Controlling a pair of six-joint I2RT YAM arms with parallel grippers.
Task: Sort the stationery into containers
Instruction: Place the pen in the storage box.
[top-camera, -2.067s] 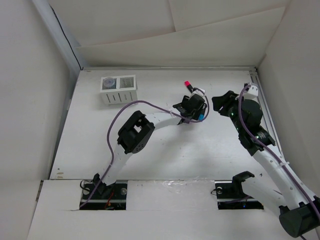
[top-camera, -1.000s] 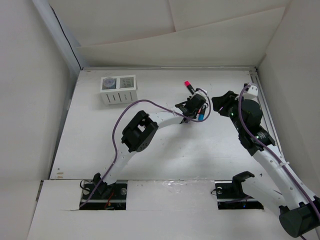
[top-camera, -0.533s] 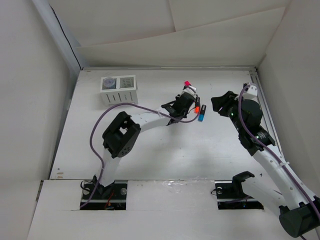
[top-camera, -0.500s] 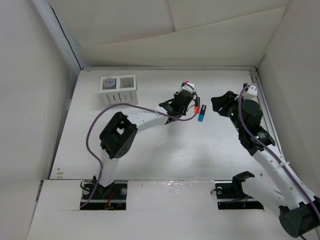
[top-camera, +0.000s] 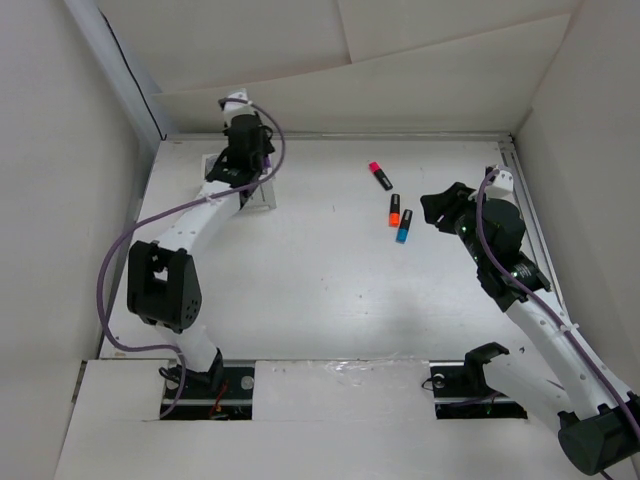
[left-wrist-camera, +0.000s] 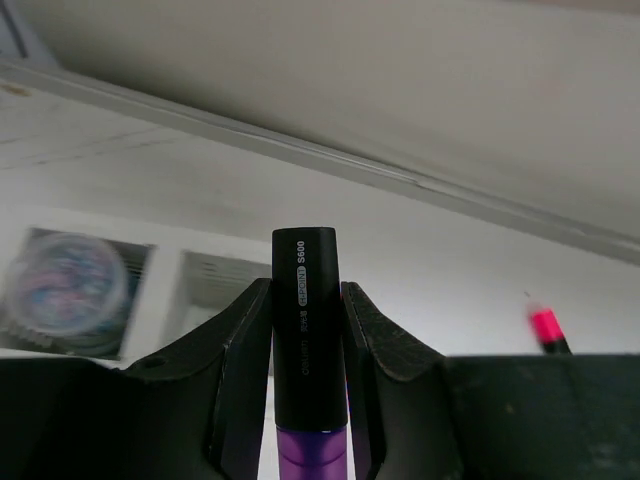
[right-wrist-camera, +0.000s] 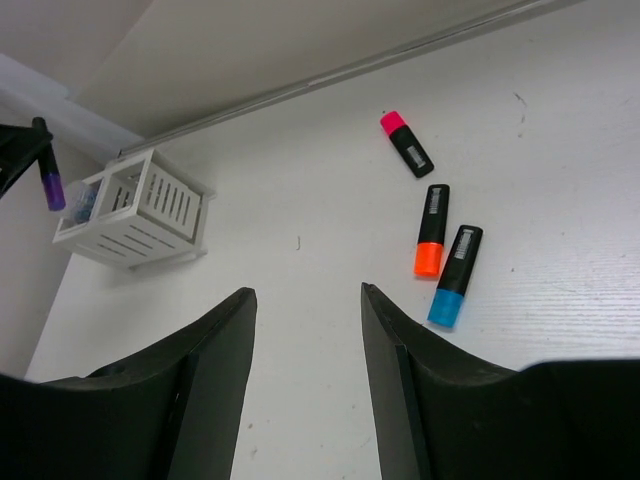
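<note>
Next, I release the purple-capped highlighter, held upright over the white box, from my left gripper in the white box's empty compartment (top-camera: 248, 164) (left-wrist-camera: 230, 300), so that it ends up beside the clear round tub.
My left gripper (top-camera: 240, 163) is shut on a purple-capped highlighter (left-wrist-camera: 305, 340) and holds it upright over the white two-compartment box (top-camera: 264, 196) at the far left. In the left wrist view the clear round tub lies in the box's left compartment, and the right compartment (left-wrist-camera: 215, 280) sits under the highlighter's tip. Pink (top-camera: 379, 175), orange (top-camera: 394, 210) and blue (top-camera: 403, 227) highlighters lie on the table right of centre. My right gripper (top-camera: 432, 208) is open and empty just right of them. Its wrist view shows its fingers apart (right-wrist-camera: 305, 300), the box (right-wrist-camera: 135, 210) and the held purple highlighter (right-wrist-camera: 48, 180).
White walls rise close behind the box and along both sides of the table (top-camera: 320, 290). A metal rail (top-camera: 525, 200) runs along the table's right edge.
My left arm has swung from the middle of the table to the far-left box, carrying the purple highlighter. The pink, orange and blue highlighters stay put. The right arm has not moved.
</note>
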